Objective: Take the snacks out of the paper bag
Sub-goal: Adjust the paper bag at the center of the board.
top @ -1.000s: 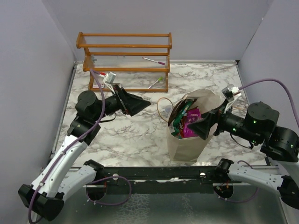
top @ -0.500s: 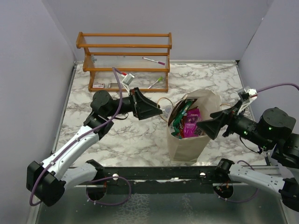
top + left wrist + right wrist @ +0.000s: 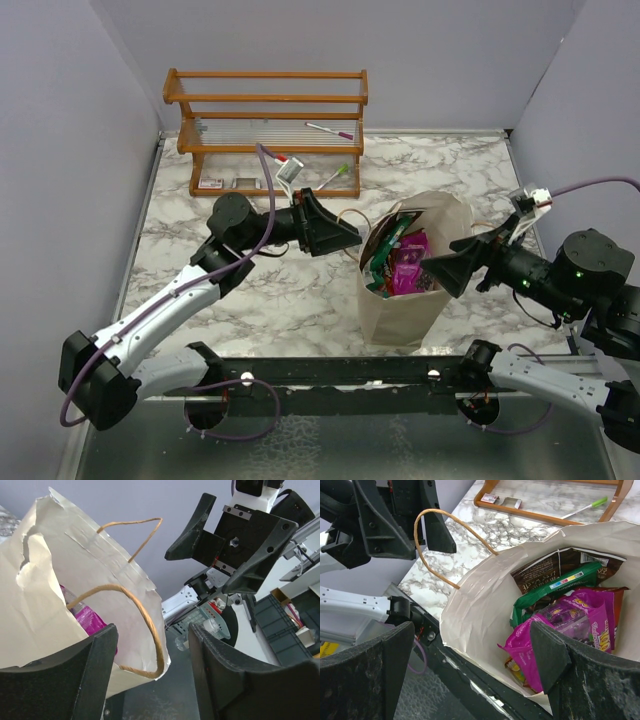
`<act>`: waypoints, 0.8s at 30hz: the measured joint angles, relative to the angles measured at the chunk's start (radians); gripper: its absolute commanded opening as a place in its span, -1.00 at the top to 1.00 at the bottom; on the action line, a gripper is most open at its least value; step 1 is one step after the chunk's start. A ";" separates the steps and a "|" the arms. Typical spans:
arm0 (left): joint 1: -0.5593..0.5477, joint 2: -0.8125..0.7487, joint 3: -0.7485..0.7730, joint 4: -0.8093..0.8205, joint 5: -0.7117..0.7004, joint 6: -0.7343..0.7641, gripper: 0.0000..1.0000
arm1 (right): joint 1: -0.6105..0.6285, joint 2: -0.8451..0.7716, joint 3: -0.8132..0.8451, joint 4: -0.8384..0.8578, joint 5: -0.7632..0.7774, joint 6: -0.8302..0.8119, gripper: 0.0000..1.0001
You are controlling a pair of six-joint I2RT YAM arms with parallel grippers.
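Observation:
The bag's rim is under my right gripper, so next my left gripper grabs the tan string handle [image 3: 152, 630] and pulls the bag away before I take snacks.
The cream paper bag [image 3: 400, 312] stands upright near the table's front, its mouth open. Inside are snacks: a purple packet [image 3: 408, 265], a green packet [image 3: 385, 248] and a dark brown one [image 3: 545, 570]. My left gripper [image 3: 355, 238] is open at the bag's left rim. In the left wrist view, the bag's tan string handle [image 3: 150, 625] loops between the open fingers [image 3: 85, 675] of that gripper [image 3: 150, 630]. My right gripper [image 3: 428, 268] is open and empty at the bag's right rim, and in the right wrist view [image 3: 472, 630] it looks down on the purple packet [image 3: 570, 625].
A wooden rack [image 3: 265, 100] stands at the back left with pens on it, one green [image 3: 335, 177]. Grey walls close the left, back and right sides. A black rail [image 3: 330, 375] runs along the near edge, just in front of the bag.
My left arm has swung right, from mid-table to the bag's left handle. My right gripper backed slightly away from the bag's mouth, then held still.

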State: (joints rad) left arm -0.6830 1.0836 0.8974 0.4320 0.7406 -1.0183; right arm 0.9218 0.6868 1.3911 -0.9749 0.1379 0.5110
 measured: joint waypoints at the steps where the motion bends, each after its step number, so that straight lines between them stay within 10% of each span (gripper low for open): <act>1: 0.000 0.004 0.001 0.006 -0.005 -0.002 -0.11 | 0.000 0.000 0.000 0.000 0.000 0.000 -0.99; 12: -0.009 0.083 0.058 0.018 -0.060 -0.021 0.99 | 0.000 -0.024 -0.018 0.003 0.042 0.018 -0.99; 24: 0.005 0.116 0.202 -0.173 -0.123 0.035 0.74 | 0.000 -0.028 -0.020 -0.013 0.105 0.031 -0.99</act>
State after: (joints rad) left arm -0.6785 1.1999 1.0992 0.2588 0.6174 -0.9833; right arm 0.9218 0.6590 1.3712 -0.9874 0.2432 0.5415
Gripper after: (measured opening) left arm 0.012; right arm 0.994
